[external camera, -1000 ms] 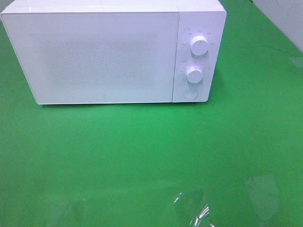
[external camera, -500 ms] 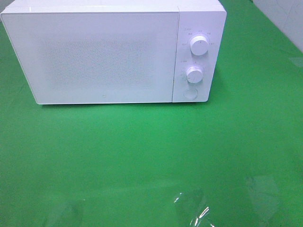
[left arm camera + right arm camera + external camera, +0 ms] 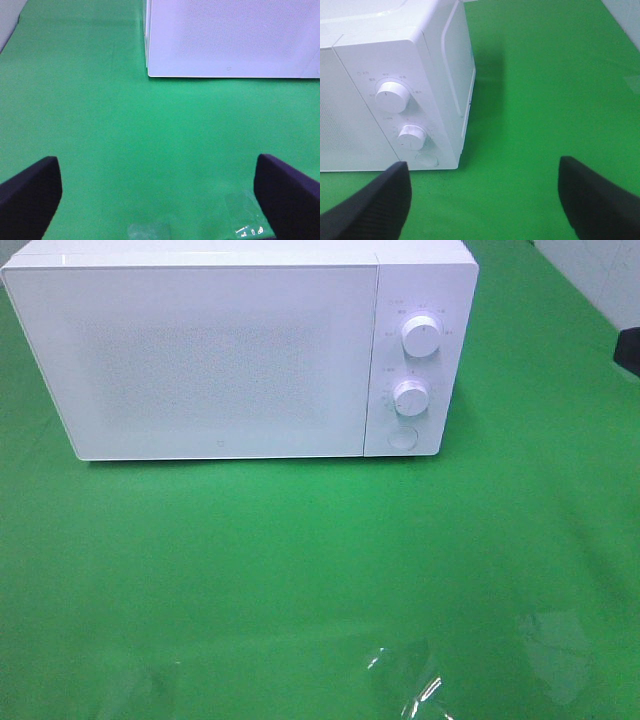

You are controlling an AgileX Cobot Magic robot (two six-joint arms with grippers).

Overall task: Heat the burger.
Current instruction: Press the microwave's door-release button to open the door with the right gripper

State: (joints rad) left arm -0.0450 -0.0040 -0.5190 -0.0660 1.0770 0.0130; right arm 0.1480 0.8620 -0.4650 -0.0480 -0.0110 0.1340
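Note:
The round button (image 3: 402, 438) (image 3: 426, 160) below the knobs on the microwave's control panel is the next place my right gripper will go to and press.
The burger is out of view in every frame. A white microwave (image 3: 200, 360) stands at the back of the green table with its door shut, so its inside is hidden. My left gripper (image 3: 160, 200) is open, its dark fingers (image 3: 30, 195) wide apart over bare cloth in front of the microwave (image 3: 230, 35). My right gripper (image 3: 485, 200) is also open and holds nothing. It faces the microwave's control panel (image 3: 402, 120) from the front right. In the exterior high view only a dark part of the right arm (image 3: 630, 350) shows at the right edge.
The panel carries two white knobs (image 3: 421, 337) (image 3: 411, 397) and a round button (image 3: 401, 438). Shiny clear patches (image 3: 410, 680) lie on the green cloth (image 3: 300, 560) near the front edge. A pale wall (image 3: 600, 270) borders the table at the back right.
A dark part of the right arm has come into the exterior high view at the right edge. The microwave has not moved.

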